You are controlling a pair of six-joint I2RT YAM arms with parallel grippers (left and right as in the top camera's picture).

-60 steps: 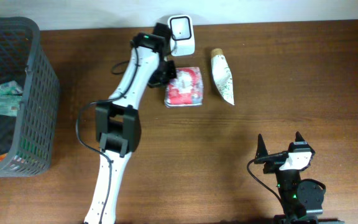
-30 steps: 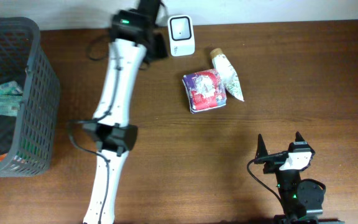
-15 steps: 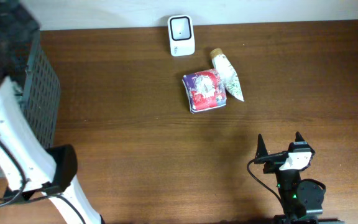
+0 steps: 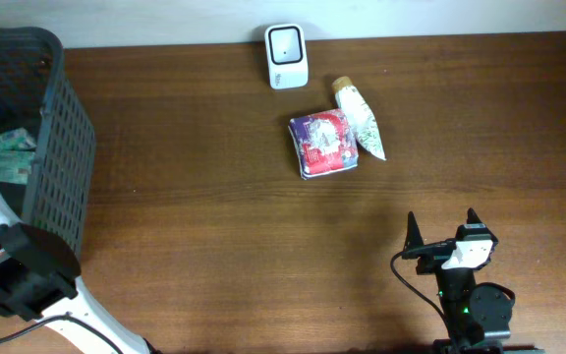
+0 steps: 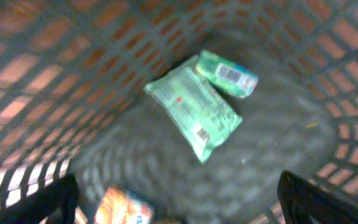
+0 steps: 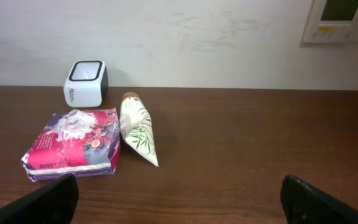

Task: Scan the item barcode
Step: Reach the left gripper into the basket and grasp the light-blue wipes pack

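The green packet's end (image 4: 23, 175) (image 5: 219, 140) farthest from its red mark points away from the smaller green packet, and my left gripper needs to go there next and close on it.
The white barcode scanner (image 4: 287, 56) (image 6: 86, 83) stands at the table's far edge. In front of it a pink tissue packet (image 4: 323, 144) (image 6: 73, 144) lies flat, touching a white leaf-print cone packet (image 4: 360, 120) (image 6: 138, 129). My left gripper (image 5: 179, 206) hangs open inside the dark mesh basket (image 4: 55, 147), holding nothing, above a green packet (image 5: 194, 109), a smaller green one (image 5: 229, 74) and an orange packet (image 5: 126, 208). My right gripper (image 4: 446, 232) (image 6: 179, 202) rests open near the front edge, well short of the items.
The basket walls (image 5: 55, 74) close in around the left gripper on all sides. The left arm's base link (image 4: 18, 275) sits at the front left. A wall runs behind the scanner.
The left arm swung from beside the scanner leftward into the basket. The pink packet shifted right against the cone packet and stayed there. The right arm has not moved.
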